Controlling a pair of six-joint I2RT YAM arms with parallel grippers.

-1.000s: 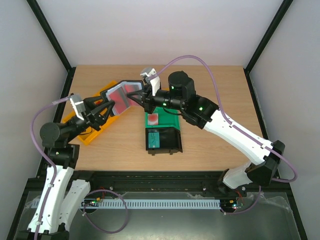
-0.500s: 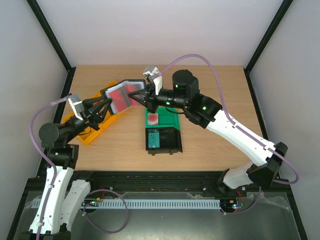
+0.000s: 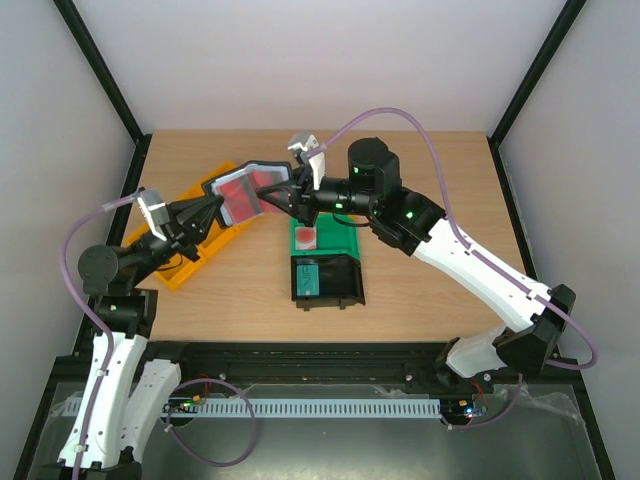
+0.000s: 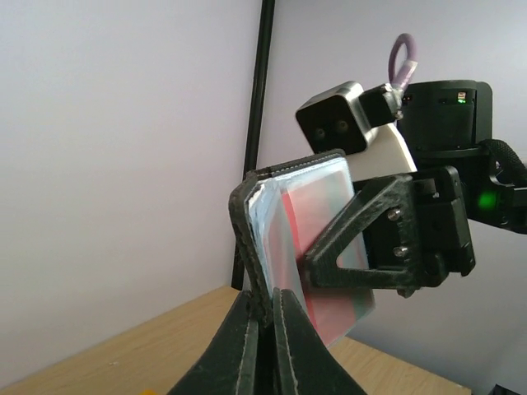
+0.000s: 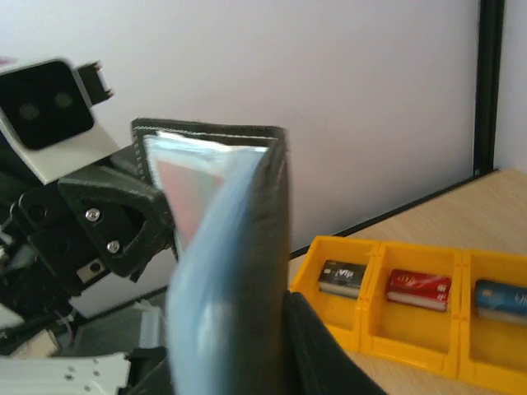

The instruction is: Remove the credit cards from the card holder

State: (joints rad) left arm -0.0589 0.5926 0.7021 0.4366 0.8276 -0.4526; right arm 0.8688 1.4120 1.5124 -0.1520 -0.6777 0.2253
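My right gripper's finger presses the clear pockets against the black cover, so my right gripper will open and retake the holder's edge (image 3: 287, 167), letting the pockets spread.
The card holder (image 3: 248, 188), a black wallet with blue-grey lining, hangs open in the air above the table's back left, between both arms. Red credit cards (image 3: 238, 192) show behind its clear pocket. My left gripper (image 3: 212, 207) is shut on the wallet's near left edge; in the left wrist view its jaws (image 4: 268, 317) pinch the black rim (image 4: 254, 239), with a red card (image 4: 317, 247) beside it. My right gripper (image 3: 290, 195) is shut on the opposite side. In the right wrist view the wallet (image 5: 265, 214) stands edge-on against one finger (image 5: 325, 346).
A green tray (image 3: 335, 240) holding a pale card with a red spot (image 3: 305, 237) lies mid-table. In front of it sits a black bin (image 3: 340, 280) with a teal card (image 3: 308, 278). A yellow compartment tray (image 3: 180, 265) with small boxes lies under the left arm.
My left gripper's jaws have closed onto the wallet's edge. The right gripper has kept its hold, and the wallet has shifted slightly right.
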